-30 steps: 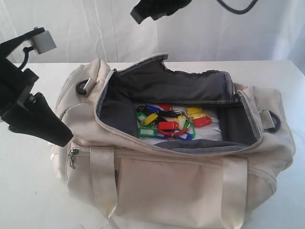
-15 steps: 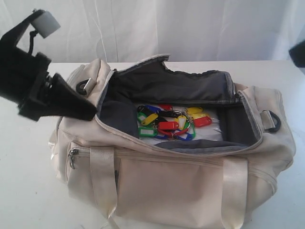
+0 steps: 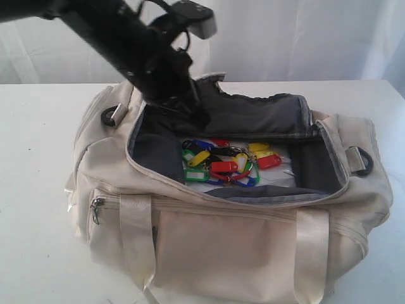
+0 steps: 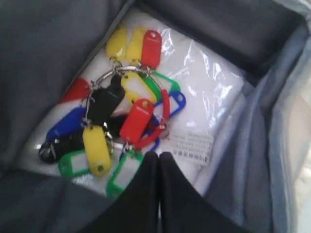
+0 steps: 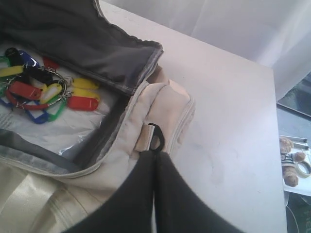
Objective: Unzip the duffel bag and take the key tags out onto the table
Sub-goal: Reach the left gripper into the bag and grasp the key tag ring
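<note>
Next, my left gripper opens, reaches farther across and pinches the ring at the key tags' far end (image 3: pixel 251 163), because it is hanging closed beside the near end of the key tags.
The cream duffel bag (image 3: pixel 240 234) lies on the white table (image 3: pixel 38 158) with its top unzipped and the dark lining showing. The key tags (image 3: pixel 224 163), a bunch in red, blue, green, yellow and black, rest inside on a plastic-wrapped white packet (image 4: pixel 209 97). My left gripper (image 3: pixel 197 114) hangs shut over the bag's back-left opening. In the left wrist view the left gripper (image 4: pixel 158 155) points down just beside the key tags (image 4: pixel 121 116), holding nothing. My right gripper (image 5: pixel 156 154) is shut and empty above the bag's end, near a black D-ring (image 5: pixel 156 137); the exterior view does not show it.
Satin handles (image 3: pixel 136 234) and a side-pocket zipper pull (image 3: pixel 96 206) hang on the bag's front. The raised flap (image 3: pixel 209 85) stands behind the left arm. Bare table (image 5: pixel 233 121) lies beyond the bag's right end, with a small teddy bear (image 5: pixel 290 167) past the table edge.
The left arm swung from the bag's left side up and across to above the opening. The right arm moved out of the exterior view to the right.
</note>
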Robot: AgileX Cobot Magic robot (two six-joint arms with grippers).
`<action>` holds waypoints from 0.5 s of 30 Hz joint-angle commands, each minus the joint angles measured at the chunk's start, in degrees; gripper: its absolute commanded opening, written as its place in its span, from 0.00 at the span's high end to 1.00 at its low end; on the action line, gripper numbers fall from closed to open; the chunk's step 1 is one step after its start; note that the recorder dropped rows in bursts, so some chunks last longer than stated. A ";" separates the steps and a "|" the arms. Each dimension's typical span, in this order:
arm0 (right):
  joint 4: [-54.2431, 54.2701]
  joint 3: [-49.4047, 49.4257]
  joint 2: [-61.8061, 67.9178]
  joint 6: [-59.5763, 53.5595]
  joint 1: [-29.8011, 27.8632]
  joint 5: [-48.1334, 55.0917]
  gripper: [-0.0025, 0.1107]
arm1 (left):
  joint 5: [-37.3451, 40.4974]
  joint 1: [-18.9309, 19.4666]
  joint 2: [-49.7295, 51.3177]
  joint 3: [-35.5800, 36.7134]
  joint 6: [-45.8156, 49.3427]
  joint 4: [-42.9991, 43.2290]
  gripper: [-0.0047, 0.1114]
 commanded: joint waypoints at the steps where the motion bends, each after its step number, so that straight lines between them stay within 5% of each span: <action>1: -1.38 0.43 -0.32 1.05 -0.20 -1.31 0.98 | 0.40 -4.54 10.05 -9.82 -4.95 1.03 0.96; 6: -1.38 0.43 -0.32 1.05 -0.20 -1.31 0.98 | -1.33 -7.67 17.99 -16.30 -17.54 8.18 0.96; 10: -1.38 0.43 -0.32 1.56 -0.20 -1.31 0.98 | -1.28 -8.89 21.66 -18.69 -18.38 8.99 0.94; 15: -1.38 0.43 -0.32 2.01 -0.20 -1.31 0.98 | -0.67 -9.30 23.30 -18.77 -18.38 9.74 0.63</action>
